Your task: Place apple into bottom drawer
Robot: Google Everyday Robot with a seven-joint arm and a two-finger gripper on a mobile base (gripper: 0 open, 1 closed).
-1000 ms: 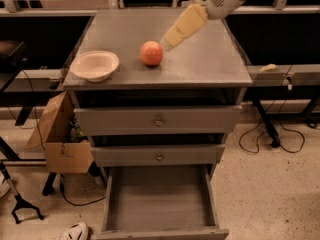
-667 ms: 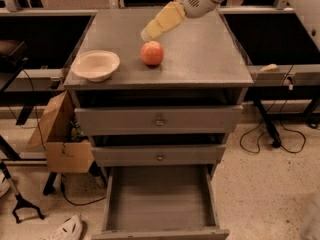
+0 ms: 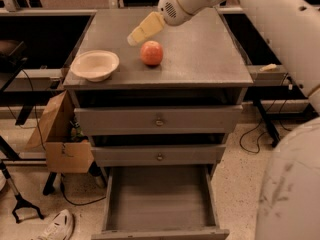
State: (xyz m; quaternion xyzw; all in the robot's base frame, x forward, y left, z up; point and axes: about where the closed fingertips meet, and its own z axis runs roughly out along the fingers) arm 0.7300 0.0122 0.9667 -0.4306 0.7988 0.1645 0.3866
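Note:
Next, my gripper needs to go to the sides of the red-orange apple (image 3: 152,52) on the grey cabinet's top and close there.
The red-orange apple (image 3: 151,52) sits on top of the grey cabinet (image 3: 210,59), near the middle. My gripper (image 3: 135,37) hangs over the cabinet top just left of and behind the apple, a little above it and apart from it. The bottom drawer (image 3: 159,204) is pulled out wide, its plain grey inside showing nothing in it. My white arm comes in from the upper right.
A cream shallow bowl (image 3: 95,65) stands at the cabinet top's left front corner. The two upper drawers with brass knobs (image 3: 159,121) are shut. A cardboard box (image 3: 61,144) hangs at the cabinet's left. A shoe (image 3: 56,226) and cables lie on the floor.
My gripper has moved left across the cabinet top, from right of the apple to its left and behind it. The apple has not moved.

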